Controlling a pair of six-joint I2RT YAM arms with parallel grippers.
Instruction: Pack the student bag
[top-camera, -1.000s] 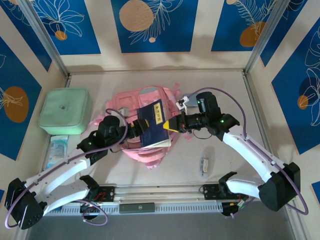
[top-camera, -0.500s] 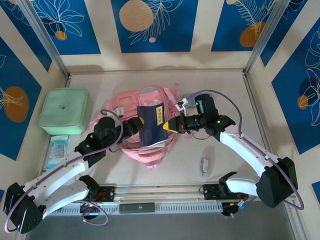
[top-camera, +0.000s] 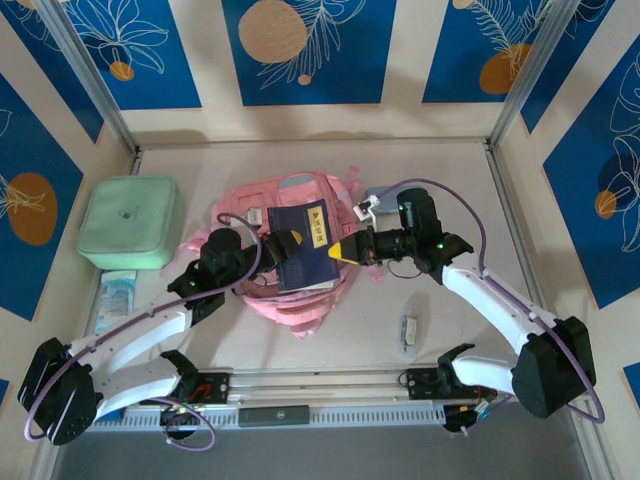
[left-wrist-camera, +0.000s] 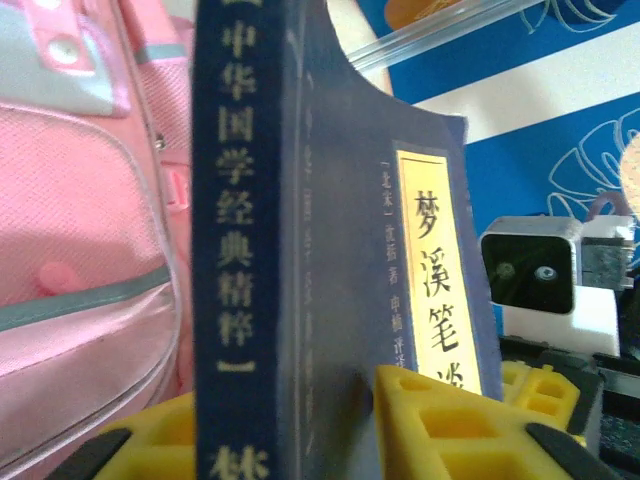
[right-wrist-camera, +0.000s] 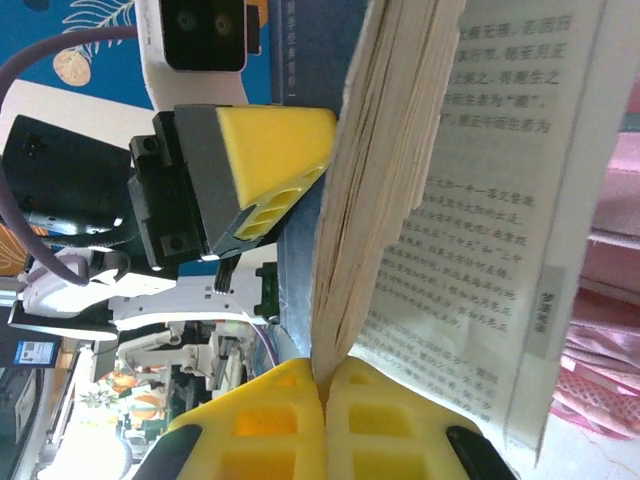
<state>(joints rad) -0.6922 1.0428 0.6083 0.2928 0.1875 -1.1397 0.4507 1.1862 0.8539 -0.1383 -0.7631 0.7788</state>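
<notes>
My right gripper is shut with the printed page flaring outside its fingertips, so it should open and take the book's whole thickness (right-wrist-camera: 372, 225) before packing it.
A dark blue book (top-camera: 305, 245) with a yellow title strip hangs above the student bag (top-camera: 300, 305), a soft pink backpack lying mid-table. My right gripper (top-camera: 335, 252) is shut on the book's page edge (right-wrist-camera: 400, 170), its yellow fingertips (right-wrist-camera: 280, 400) pinched together on the paper. My left gripper (top-camera: 283, 245) comes from the left and is shut on the book's spine side (left-wrist-camera: 300, 250); a yellow pad (left-wrist-camera: 440, 420) presses the cover. The bag's pink pocket (left-wrist-camera: 80, 220) lies just beyond. The left gripper's finger (right-wrist-camera: 265, 150) shows against the cover in the right wrist view.
A mint-green square case (top-camera: 130, 222) sits at the left wall, with a small pale packet (top-camera: 117, 298) in front of it. A small tube-like item (top-camera: 408, 330) lies on the table at the front right. Patterned walls enclose the table on three sides.
My left gripper has moved in and narrowed its jaws around the book's left side. The book has shifted slightly and turned flatter; the right gripper has kept its hold.
</notes>
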